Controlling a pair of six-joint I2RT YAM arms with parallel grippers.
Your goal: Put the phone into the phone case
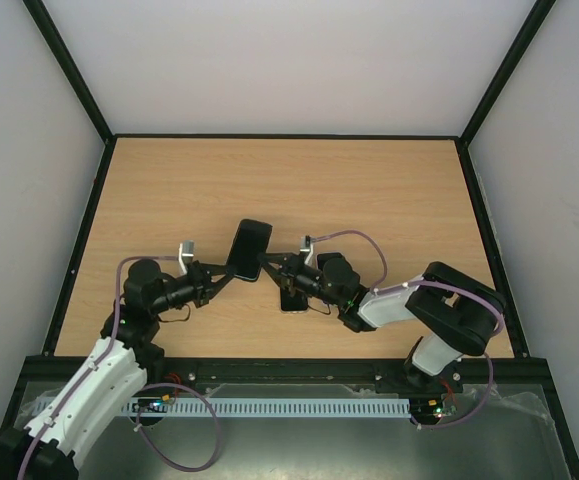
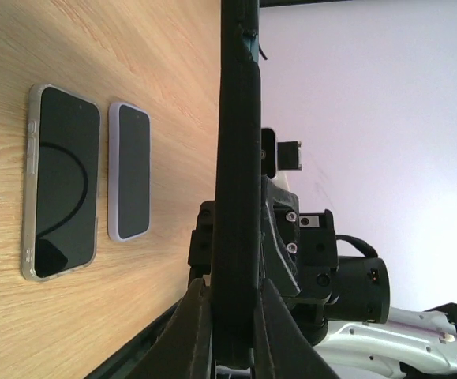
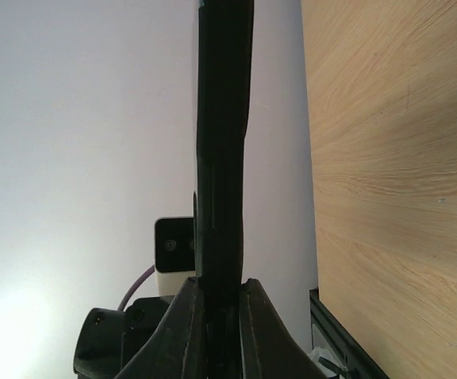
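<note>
The left gripper holds the slanted phone case at its near corner, so it should take the phone case's edge farther up (image 1: pixel 236 246) while the right gripper keeps hold of the phone case.
A black phone case (image 1: pixel 250 249) is held off the table between both grippers. It shows edge-on in the left wrist view (image 2: pixel 240 158) and in the right wrist view (image 3: pixel 222 142). I cannot tell whether a phone sits inside it. My left gripper (image 1: pixel 229 271) is shut on its near left edge, with the jaws pressed on both faces (image 2: pixel 232 316). My right gripper (image 1: pixel 273 264) is shut on its right edge (image 3: pixel 222 304). A phone with a pale rim (image 2: pixel 62 181) and a smaller lilac-rimmed phone (image 2: pixel 129 171) lie flat on the table.
One of the lying phones (image 1: pixel 292 298) shows partly under my right wrist. The wooden table (image 1: pixel 369 200) has a black frame round it and white walls behind. A cable loops off each wrist.
</note>
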